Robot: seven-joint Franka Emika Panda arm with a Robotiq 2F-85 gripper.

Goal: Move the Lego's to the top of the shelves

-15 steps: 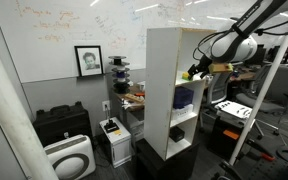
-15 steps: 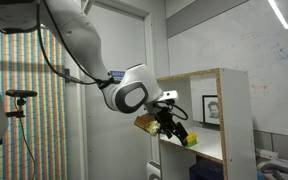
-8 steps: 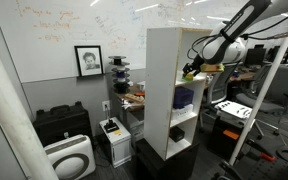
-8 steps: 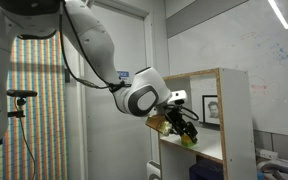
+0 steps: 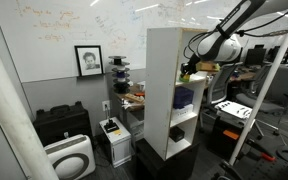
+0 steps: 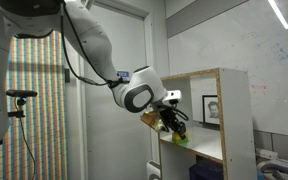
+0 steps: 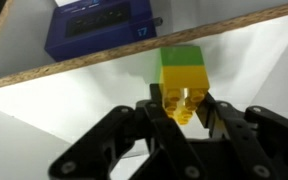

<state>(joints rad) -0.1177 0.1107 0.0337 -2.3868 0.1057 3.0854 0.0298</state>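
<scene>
The robot's gripper will put the Legos down on the top board of the white shelves (image 5: 185, 25), high above the dark blue box.
In the wrist view my gripper (image 7: 182, 108) is shut on the Lego's (image 7: 182, 78), a small yellow and green block cluster clamped between the two black fingers (image 7: 217, 112). In both exterior views the block (image 6: 178, 136) (image 5: 185, 73) sits at the gripper's tip, just inside the open front of the white shelves (image 5: 172, 88) (image 6: 221, 118), over an upper shelf board. The top of the shelves (image 5: 170, 31) is higher than the gripper.
A dark blue box (image 7: 97, 30) lies on the shelf below, also seen in an exterior view (image 5: 184, 97). A small black item (image 5: 177, 131) sits on a lower shelf. A black cabinet with white appliances (image 5: 69, 140) stands by the wall. Metal frames (image 5: 269, 95) stand behind the arm.
The jaws have closed onto the Lego's, having stood open a second ago. The gripper has shifted slightly further into the shelf opening.
</scene>
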